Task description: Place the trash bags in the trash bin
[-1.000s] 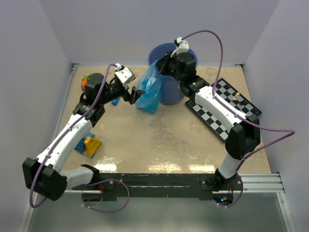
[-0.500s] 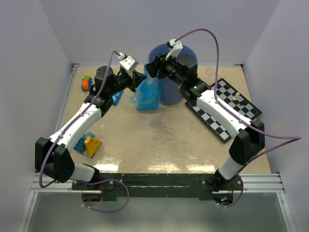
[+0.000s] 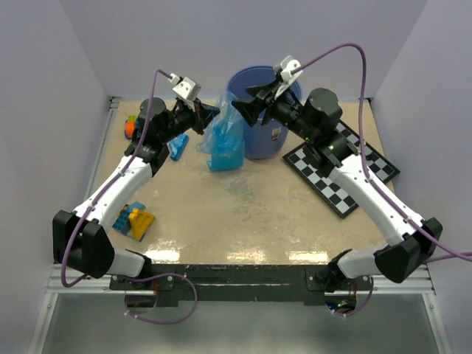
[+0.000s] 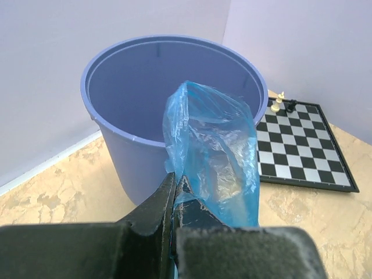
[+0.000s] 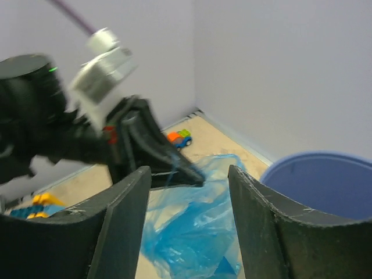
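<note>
The trash bag hangs outside the trash bin from my left gripper, so my right gripper should take the bag's top edge (image 3: 226, 105) and draw it toward the bin.
A crinkly blue trash bag (image 3: 226, 140) hangs against the left side of the round blue trash bin (image 3: 259, 144). My left gripper (image 3: 214, 115) is shut on the bag's top edge, and the lower part of the bag touches the table. In the left wrist view the jaws (image 4: 175, 180) pinch the film of the trash bag (image 4: 218, 145) just before the trash bin (image 4: 125, 131), whose inside looks bare. My right gripper (image 3: 244, 105) stands open beside the bin's rim with nothing in it. Between its fingers (image 5: 125, 215) show the trash bag (image 5: 197, 232) and the left gripper (image 5: 177, 167).
A chessboard (image 3: 346, 173) with a few pieces lies right of the bin. At the far left are a toy car (image 3: 131, 127) and a small blue block (image 3: 178, 147). Coloured blocks (image 3: 136, 220) lie at the near left. Walls enclose the table.
The right gripper has let go of the bag, opened and drawn back to the right. The left gripper has closed on the bag's top and holds it beside the bin.
</note>
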Robot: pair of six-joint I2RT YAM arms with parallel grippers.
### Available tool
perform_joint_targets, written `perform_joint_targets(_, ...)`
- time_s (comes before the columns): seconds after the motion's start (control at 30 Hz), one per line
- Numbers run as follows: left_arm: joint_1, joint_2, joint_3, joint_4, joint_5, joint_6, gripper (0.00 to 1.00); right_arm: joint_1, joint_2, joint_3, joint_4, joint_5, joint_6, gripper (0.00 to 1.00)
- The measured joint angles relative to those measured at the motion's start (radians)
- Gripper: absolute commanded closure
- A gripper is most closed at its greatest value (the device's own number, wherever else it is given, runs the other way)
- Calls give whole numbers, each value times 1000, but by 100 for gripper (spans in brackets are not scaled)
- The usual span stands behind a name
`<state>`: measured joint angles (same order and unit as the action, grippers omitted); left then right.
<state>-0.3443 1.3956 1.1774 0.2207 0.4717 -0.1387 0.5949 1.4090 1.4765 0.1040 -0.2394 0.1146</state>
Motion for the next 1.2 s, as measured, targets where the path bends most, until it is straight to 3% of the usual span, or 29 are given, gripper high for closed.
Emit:
perform_joint_targets(0.17, 2, 12, 35, 0, -4, -27, 100, 14, -34, -44, 9, -187, -36, 43)
perform_joint_targets(0.4, 2, 15, 66, -2, -4, -53, 100, 38, 128, -68, 16, -284, -43, 42)
perform_joint_targets(0.5, 2, 14, 69, -4, -3, -58, 100, 48, 190, -68, 19, -276, -26, 60)
perform_joint_targets(0.53, 2, 14, 69, -5, -3, -60, 100, 50, 206, -68, 25, -276, -16, 69)
perform_joint_targets(0.6, 2, 14, 69, -8, -3, -60, 100, 53, 225, -68, 43, -274, 3, 100)
perform_joint_targets(0.73, 2, 6, 69, -27, -3, -53, 100, 55, 232, -58, 80, -245, 48, 100)
perform_joint_targets(0.8, 3, 2, 69, -27, -3, -51, 100, 52, 230, -49, 103, -218, 69, 72)
perform_joint_targets(0.87, 5, -3, 69, -27, -4, -50, 100, 48, 222, -49, 108, -206, 84, 51)
perform_joint_targets(0.9, 6, -5, 69, -27, -4, -48, 100, 47, 218, -49, 109, -206, 85, 46)
perform_joint_targets(1.03, 9, -6, 69, -27, -8, -37, 100, 42, 195, -49, 117, -250, 69, 37)
perform_joint_targets(1.2, 10, -6, 69, -27, -8, -34, 100, 42, 189, -34, 134, -315, 60, 37)
